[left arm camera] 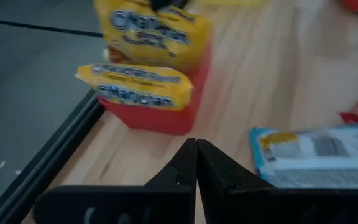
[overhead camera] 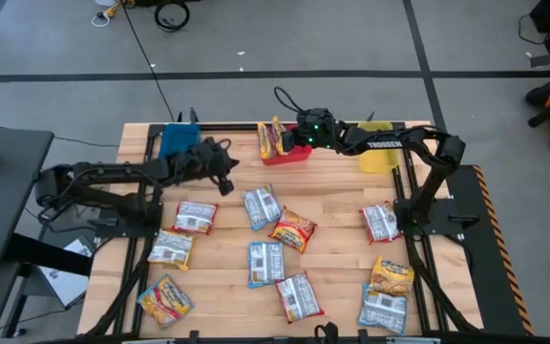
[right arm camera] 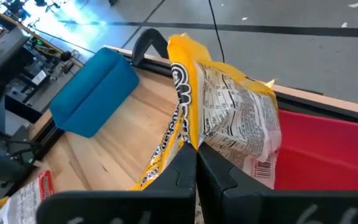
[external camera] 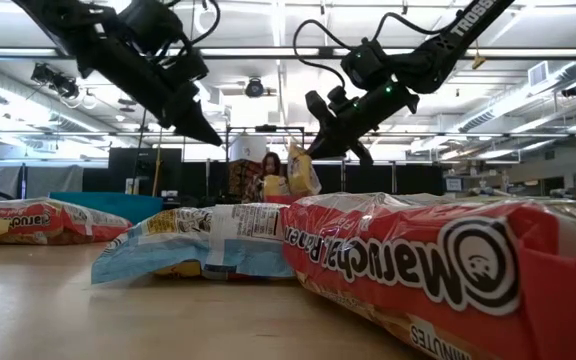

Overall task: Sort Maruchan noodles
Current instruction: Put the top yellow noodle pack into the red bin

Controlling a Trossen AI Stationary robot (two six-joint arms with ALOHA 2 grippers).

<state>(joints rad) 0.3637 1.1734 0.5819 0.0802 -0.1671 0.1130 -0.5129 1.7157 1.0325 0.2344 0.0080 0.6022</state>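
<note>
Next, I let go of the yellow Maruchan packet with my right gripper inside the red bin (overhead camera: 277, 140), against the second yellow packet.
My right gripper (overhead camera: 285, 143) reaches from the table's right over the red bin (overhead camera: 294, 156) at the far edge and is shut on a yellow Maruchan packet (right arm camera: 235, 118). That packet stands tall in the bin beside a second yellow packet (left arm camera: 138, 87). My left gripper (overhead camera: 227, 183) is shut and hovers above the table left of centre, touching nothing; its fingertips (left arm camera: 196, 149) point toward the red bin. A blue-and-white packet (overhead camera: 261, 206) lies flat just right of it. Several more packets lie flat across the table. My right gripper pinches the yellow packet by its upper edge (right arm camera: 194, 137) between the two fingers. The fingers come slanting down from the table's right. The packet stays upright below them (external camera: 301, 168), its lower part inside the red bin.
A blue bin (overhead camera: 178, 141) and a yellow bin (overhead camera: 378, 153) flank the red one along the far edge. Loose packets lie at the left (overhead camera: 196, 217), the middle (overhead camera: 293, 229) and the right (overhead camera: 381, 223). A dark frame borders the table (overhead camera: 418, 201).
</note>
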